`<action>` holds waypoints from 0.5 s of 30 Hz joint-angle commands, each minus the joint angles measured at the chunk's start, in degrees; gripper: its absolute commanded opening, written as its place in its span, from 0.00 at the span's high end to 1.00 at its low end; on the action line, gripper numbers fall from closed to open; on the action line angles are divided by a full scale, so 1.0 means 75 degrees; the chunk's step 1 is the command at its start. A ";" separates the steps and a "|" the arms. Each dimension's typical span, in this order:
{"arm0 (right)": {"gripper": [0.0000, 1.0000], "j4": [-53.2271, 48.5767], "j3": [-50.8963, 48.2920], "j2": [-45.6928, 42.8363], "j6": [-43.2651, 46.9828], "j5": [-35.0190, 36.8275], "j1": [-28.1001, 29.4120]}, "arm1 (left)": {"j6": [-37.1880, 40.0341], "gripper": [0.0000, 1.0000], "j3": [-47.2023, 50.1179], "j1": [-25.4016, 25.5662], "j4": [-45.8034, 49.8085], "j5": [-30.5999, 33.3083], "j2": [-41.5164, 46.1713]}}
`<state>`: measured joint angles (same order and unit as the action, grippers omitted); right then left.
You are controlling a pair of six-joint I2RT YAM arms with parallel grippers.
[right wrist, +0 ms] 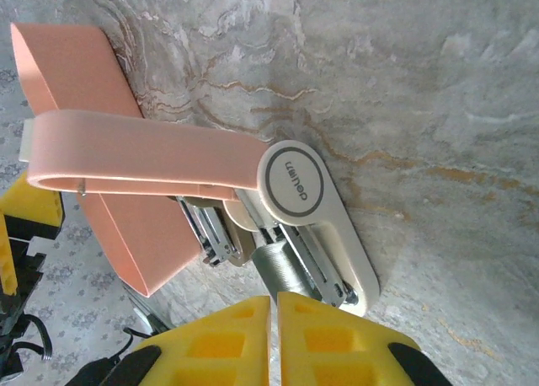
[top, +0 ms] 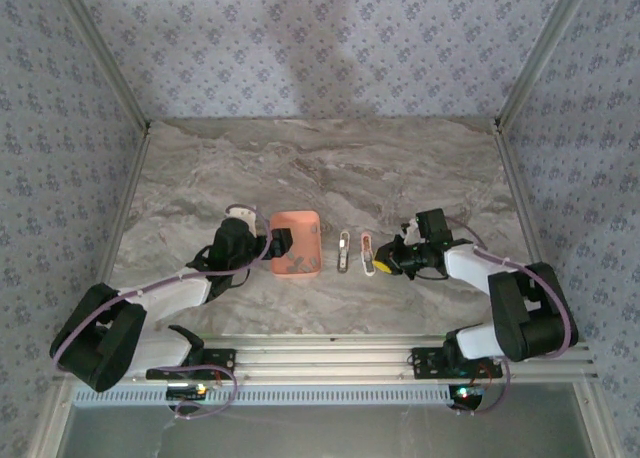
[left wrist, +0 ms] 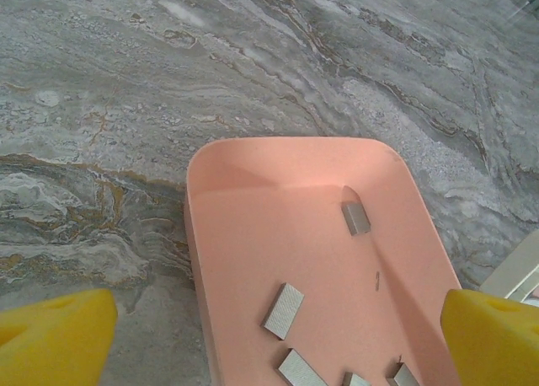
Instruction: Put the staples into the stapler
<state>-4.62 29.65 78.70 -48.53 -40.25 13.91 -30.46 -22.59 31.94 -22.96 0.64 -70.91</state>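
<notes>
A staple strip lies slanted across the stapler's magazine, so next my right gripper opens, grasps that strip [right wrist: 285, 270], lifts it clear and brings it to my left gripper.
The salmon-orange tray [left wrist: 253, 234] holds several short grey staple strips, among them a staple strip [left wrist: 284, 310] near the middle and another staple strip [left wrist: 355, 217] towards the far wall. My left gripper [left wrist: 278, 348] hovers open over the tray's left side, with its yellow fingertips [left wrist: 50, 335] spread wide and nothing between them. The stapler [top: 357, 252] lies swung open to the right of the tray [top: 296, 243]. Its salmon top cover [right wrist: 143, 154] is lifted off the cream base [right wrist: 328, 226], and the metal magazine shows. My right gripper [right wrist: 274, 335] is shut just at the stapler's near end.
The marble tabletop [top: 320, 168] stretches open behind the tray and stapler. Patterned walls with metal corner rails [top: 110, 68] close in the left, right and back. The left gripper [top: 281, 242] and right gripper [top: 384, 265] flank the objects.
</notes>
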 commanded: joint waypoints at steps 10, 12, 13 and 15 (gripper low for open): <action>0.77 -0.2259 0.0979 -0.0364 0.1429 0.1249 0.0525 | 0.0241 0.02 -0.0045 0.0035 -0.0167 -0.0133 0.0102; 0.71 -0.3175 0.1564 -0.0248 0.1924 0.2142 0.0970 | 0.0240 0.02 -0.0047 0.0041 -0.0168 -0.0122 0.0104; 0.70 -0.3485 0.1788 -0.0169 0.2060 0.2511 0.1183 | 0.0229 0.02 -0.0047 0.0039 -0.0157 -0.0120 0.0104; 0.70 -0.3931 0.2263 0.0048 0.2206 0.3264 0.1606 | 0.0229 0.02 -0.0046 0.0038 -0.0140 -0.0090 0.0108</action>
<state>-23.70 42.11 77.49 -37.67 -26.39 22.81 -29.78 -22.59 31.94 -22.96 0.64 -70.91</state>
